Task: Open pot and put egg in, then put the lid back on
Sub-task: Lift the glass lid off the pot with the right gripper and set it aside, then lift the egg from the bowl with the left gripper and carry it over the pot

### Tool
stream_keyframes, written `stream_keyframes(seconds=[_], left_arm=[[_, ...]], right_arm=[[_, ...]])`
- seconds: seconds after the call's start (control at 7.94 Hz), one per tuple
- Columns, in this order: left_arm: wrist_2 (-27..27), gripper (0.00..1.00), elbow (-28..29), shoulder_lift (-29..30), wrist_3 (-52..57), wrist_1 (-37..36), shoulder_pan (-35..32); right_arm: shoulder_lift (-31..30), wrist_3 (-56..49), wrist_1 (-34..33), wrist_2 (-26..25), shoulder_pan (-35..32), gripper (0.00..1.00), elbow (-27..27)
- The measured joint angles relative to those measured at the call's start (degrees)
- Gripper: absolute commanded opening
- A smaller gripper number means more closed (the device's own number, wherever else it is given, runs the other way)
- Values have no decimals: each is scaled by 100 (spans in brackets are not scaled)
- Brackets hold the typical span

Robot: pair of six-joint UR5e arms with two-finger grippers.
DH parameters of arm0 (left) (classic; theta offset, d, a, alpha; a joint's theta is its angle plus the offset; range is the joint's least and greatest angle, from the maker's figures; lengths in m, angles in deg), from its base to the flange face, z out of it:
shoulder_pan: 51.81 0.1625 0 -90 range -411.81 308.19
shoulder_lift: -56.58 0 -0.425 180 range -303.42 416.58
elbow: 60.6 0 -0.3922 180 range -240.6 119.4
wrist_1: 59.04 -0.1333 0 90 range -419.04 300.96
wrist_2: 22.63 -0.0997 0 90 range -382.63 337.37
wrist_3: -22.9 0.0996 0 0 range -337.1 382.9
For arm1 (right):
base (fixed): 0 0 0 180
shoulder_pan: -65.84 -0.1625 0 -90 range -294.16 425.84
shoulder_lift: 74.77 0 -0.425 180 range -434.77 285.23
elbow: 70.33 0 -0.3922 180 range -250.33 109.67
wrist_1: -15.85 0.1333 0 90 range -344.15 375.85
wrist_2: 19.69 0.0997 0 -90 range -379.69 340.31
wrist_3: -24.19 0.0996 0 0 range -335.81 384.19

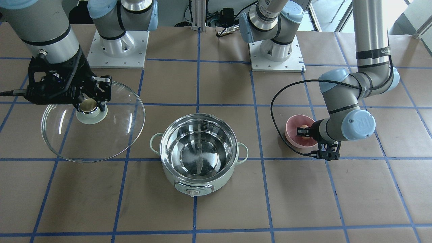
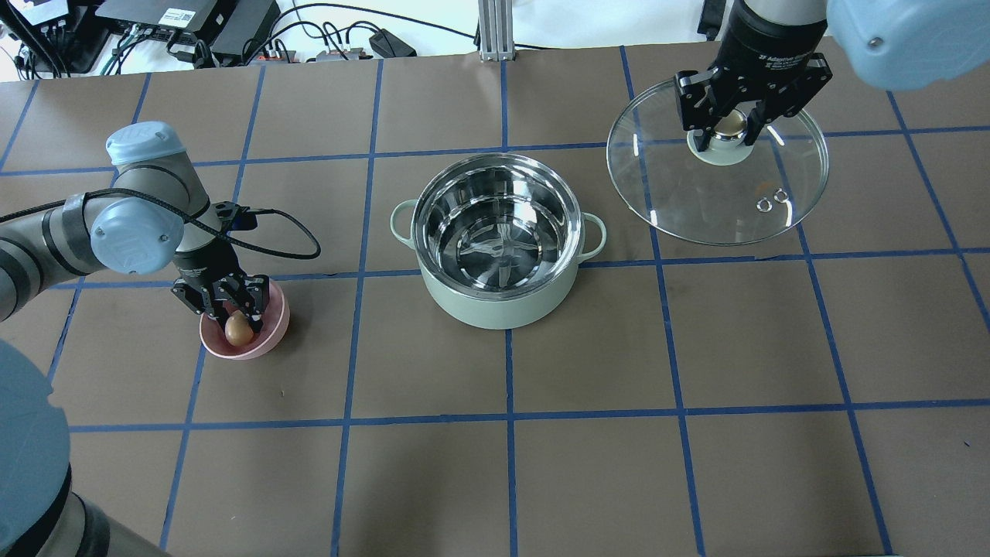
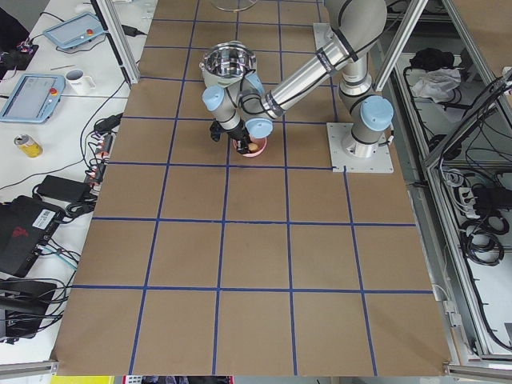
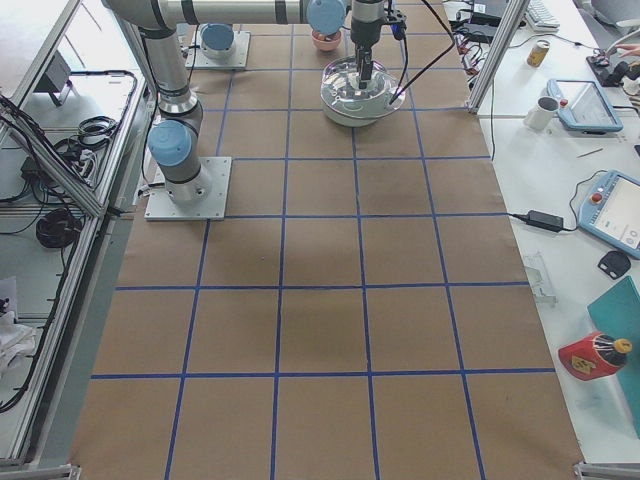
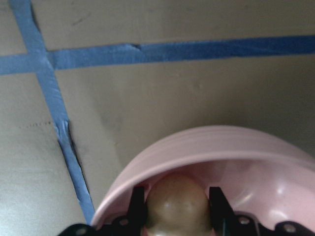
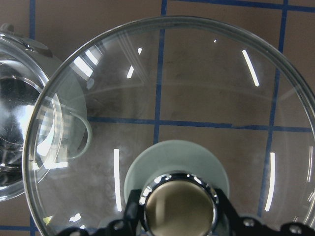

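Next, my left gripper will carry the egg over and set it free a little above the shiny steel bottom inside the mint-green pot (image 1: 204,152). The egg still sits in the pink bowl.
The mint-green pot (image 2: 495,305) stands open mid-table, its steel interior empty; it also shows in the front view (image 1: 175,176). My right gripper (image 2: 728,136) is shut on the beige knob (image 6: 178,206) of the glass lid (image 2: 696,203) and holds the lid to the pot's right, clear of it. The lid also shows in the front view (image 1: 111,135). My left gripper (image 2: 237,319) reaches down into a pink bowl (image 2: 268,340). Its fingers (image 5: 138,205) press both sides of the tan-brown egg (image 5: 177,206), which sits in the bowl (image 5: 221,147).
The brown table carries a grid of blue tape lines (image 2: 506,418). The pink bowl (image 1: 293,125) sits about one grid square from the pot's left handle (image 2: 398,220). The arm bases (image 1: 118,47) stand at the table's robot side.
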Motion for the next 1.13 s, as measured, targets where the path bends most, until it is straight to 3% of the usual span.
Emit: stream_keyframes(seconds=[0.38, 0.76, 1.13], left_arm=[[21, 24, 86, -264, -56, 314, -8], [389, 24, 660, -817, -292, 1129, -103], [919, 24, 1265, -1185, -1245, 1220, -1014]], right_arm=[[-3, -418, -14, 22, 157, 0, -3], [-5, -689, -14, 6, 248, 0, -11], [-6, -727, -5, 48, 260, 0, -48]])
